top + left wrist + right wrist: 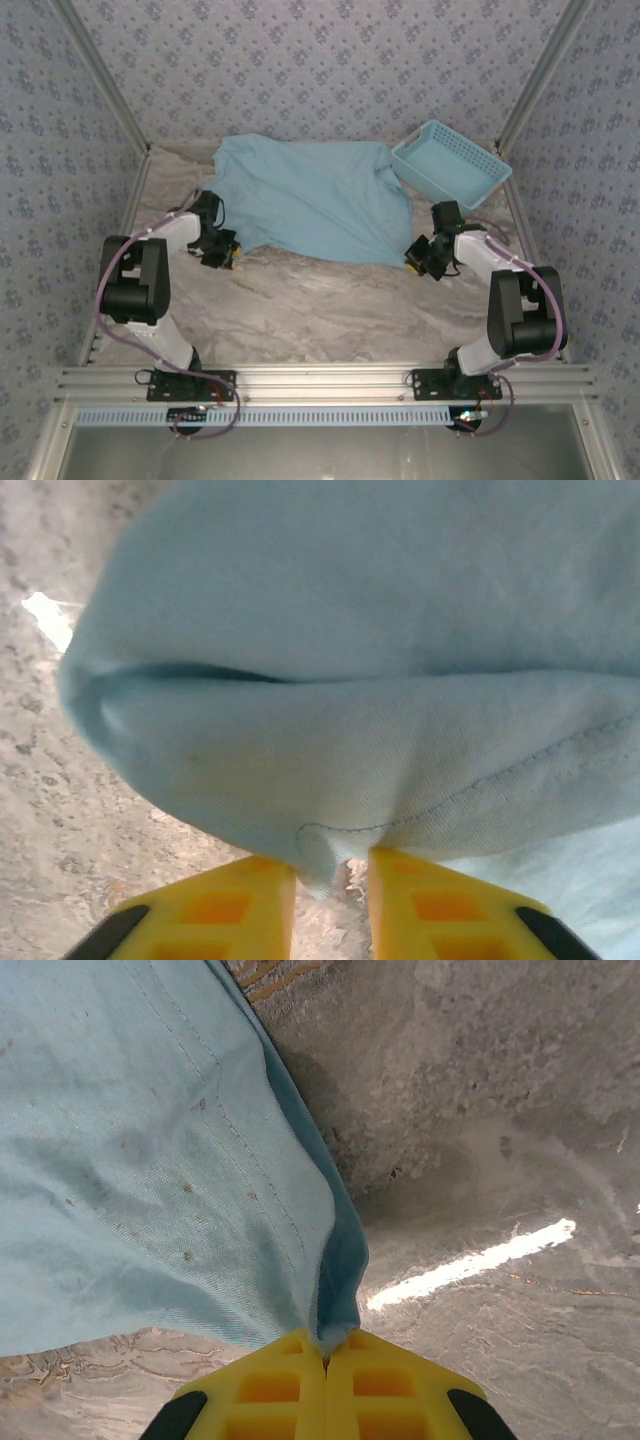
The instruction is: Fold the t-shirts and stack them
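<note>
My left fingers are still slightly apart around the hem's tip; next I need to close them on the cloth, then pull the t-shirt's corner [290, 830] toward my base.
A light sky-blue t-shirt [310, 205] lies spread and rumpled across the far half of the marble table. My left gripper [222, 255] is at its near-left corner. In the left wrist view the hemmed corner of the t-shirt [350, 680] hangs down between the yellow fingers [250, 900] of the gripper [332, 875]. A narrow gap stays between the jaws and the table shows through it. My right gripper [418, 256] is at the near-right corner. Its jaws are pressed together on the t-shirt's [150, 1160] hem at the gripper [325, 1345] tips.
A rigid light-blue lattice basket [450, 165] sits tilted at the back right, touching the shirt's right edge. Bare marble tabletop [320, 310] stretches between the shirt and the arm bases. Patterned walls and metal posts close in the sides and back.
</note>
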